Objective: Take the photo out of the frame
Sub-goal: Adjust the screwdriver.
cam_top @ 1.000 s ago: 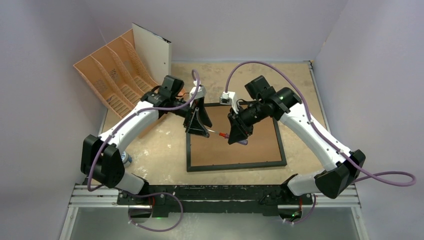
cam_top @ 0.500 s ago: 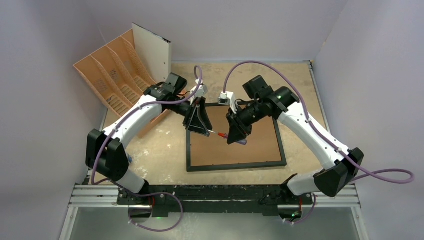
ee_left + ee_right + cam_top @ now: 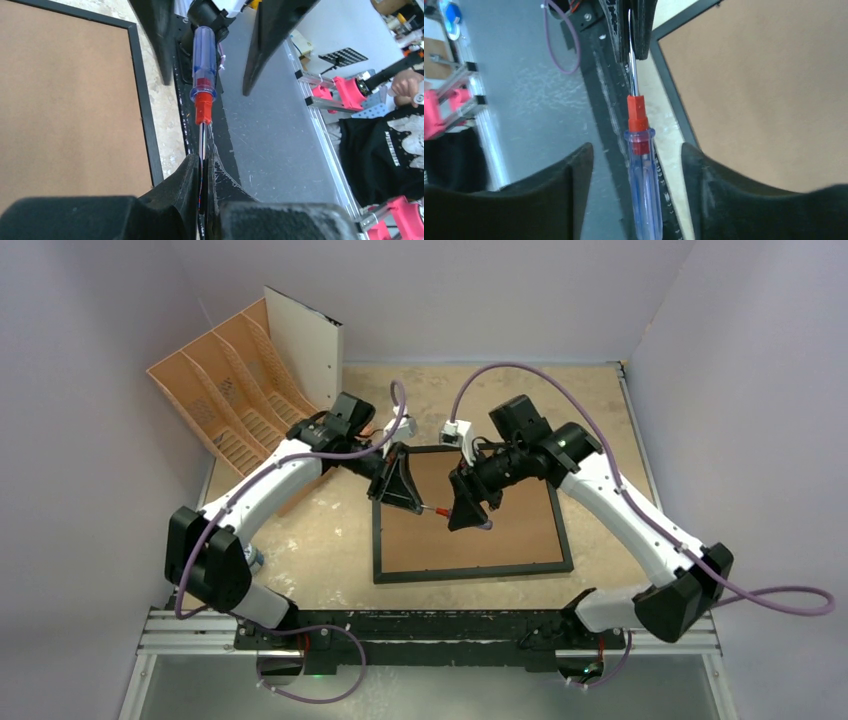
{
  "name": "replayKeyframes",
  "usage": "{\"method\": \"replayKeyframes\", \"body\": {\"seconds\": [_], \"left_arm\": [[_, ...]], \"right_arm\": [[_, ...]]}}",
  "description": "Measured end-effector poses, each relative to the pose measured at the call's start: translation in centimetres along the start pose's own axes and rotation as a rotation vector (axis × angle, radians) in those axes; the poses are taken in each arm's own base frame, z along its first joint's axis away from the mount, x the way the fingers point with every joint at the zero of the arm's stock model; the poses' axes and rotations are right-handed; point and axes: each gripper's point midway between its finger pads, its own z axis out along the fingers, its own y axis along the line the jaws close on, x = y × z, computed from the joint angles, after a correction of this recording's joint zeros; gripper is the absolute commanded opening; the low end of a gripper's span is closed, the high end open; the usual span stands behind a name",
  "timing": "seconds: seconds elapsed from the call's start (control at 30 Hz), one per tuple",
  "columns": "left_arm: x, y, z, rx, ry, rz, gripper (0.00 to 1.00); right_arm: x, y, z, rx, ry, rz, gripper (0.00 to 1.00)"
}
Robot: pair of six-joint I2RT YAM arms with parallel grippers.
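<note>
My right gripper has the screwdriver's handle slanting across its fingers, so it should swing in line with the screwdriver's stem and grip the handle from its end (image 3: 486, 525).
The frame (image 3: 470, 572) lies flat on the table, its brown fibreboard back (image 3: 500, 535) facing up; the photo is hidden. Above the frame's left part a screwdriver (image 3: 440, 510) with a clear blue handle and red collar hangs level between the two grippers. My left gripper (image 3: 204, 162) is shut on its metal shaft (image 3: 201, 142). My right gripper (image 3: 636, 150) stands open, one finger (image 3: 574, 170) on each side of the handle (image 3: 643, 185), with a gap on both sides. In the left wrist view the frame's black edge (image 3: 145, 110) runs beside the screwdriver.
An orange file organiser (image 3: 225, 390) stands at the back left with a white board (image 3: 305, 340) leaning against it. Lilac walls close in the table at the back and both sides. A metal rail (image 3: 430, 630) runs along the near edge.
My left gripper has closed on the screwdriver's shaft. My right gripper, earlier shut on the handle, has opened off it. Both arms have shifted only slightly.
</note>
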Motion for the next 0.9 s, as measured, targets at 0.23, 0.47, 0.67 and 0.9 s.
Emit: {"method": "replayKeyframes", "body": {"seconds": [0.23,0.47,0.67,0.9], "left_arm": [[1.4,-0.1,-0.5,-0.117,-0.091,0.013,0.0],[-1.3,-1.6,-1.1,-0.157,-0.255,0.059,0.0],[-2.2,-0.9,-1.0,-0.169,-0.327,0.002,0.0],[-3.1,-0.7,-1.1,-0.164,-0.383,-0.032,0.0]], "right_arm": [[-0.4,-3.5,-3.2,0.047,-0.369,0.18,0.96],[-1.1,-5.5,-5.2,-0.047,-0.644,0.305,0.97],[-3.4,-2.6,-6.9,-0.162,-0.743,0.189,0.9],[-3.8,-0.5,-5.8,-0.237,-0.698,0.13,0.64]]}}
